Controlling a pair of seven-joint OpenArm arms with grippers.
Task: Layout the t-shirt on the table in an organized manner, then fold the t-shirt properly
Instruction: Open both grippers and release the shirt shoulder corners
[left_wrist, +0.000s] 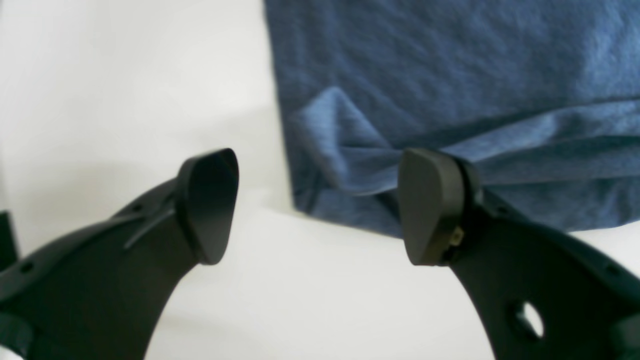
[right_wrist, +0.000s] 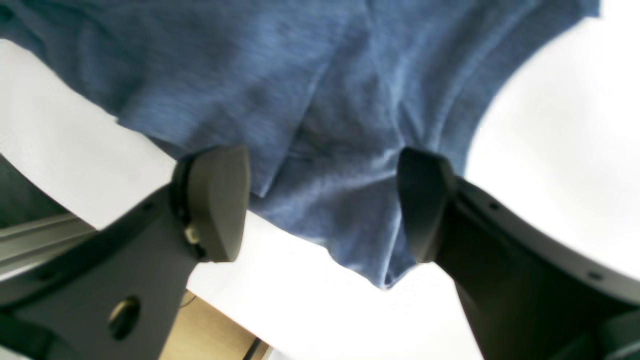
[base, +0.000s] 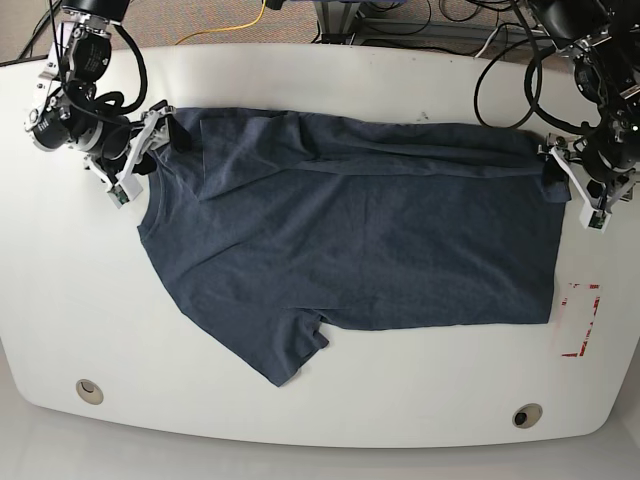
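The t-shirt's hem corner is folded over on itself, so the robot's left gripper needs to pinch the flap's loose end (left_wrist: 324, 123) and pull it away from the neck end.
The dark blue t-shirt (base: 360, 230) lies spread on the white table (base: 320, 420), neck end to the left, hem to the right. One sleeve (base: 292, 352) points toward the front edge. My right gripper (base: 165, 135) is at the shirt's back left corner; in its wrist view the fingers stand open over rumpled t-shirt (right_wrist: 320, 115) cloth, not pinching it. My left gripper (base: 552, 168) is at the back right hem corner. In the left wrist view, this gripper (left_wrist: 317, 205) is open, with a creased t-shirt (left_wrist: 450, 75) corner just beyond its fingertips.
A red rectangular mark (base: 580, 320) sits right of the hem. Two round grommet holes (base: 89, 390) (base: 527, 413) lie near the front edge. Cables (base: 450, 25) run behind the table. The right wrist view shows the table edge with wood floor (right_wrist: 215, 330) below.
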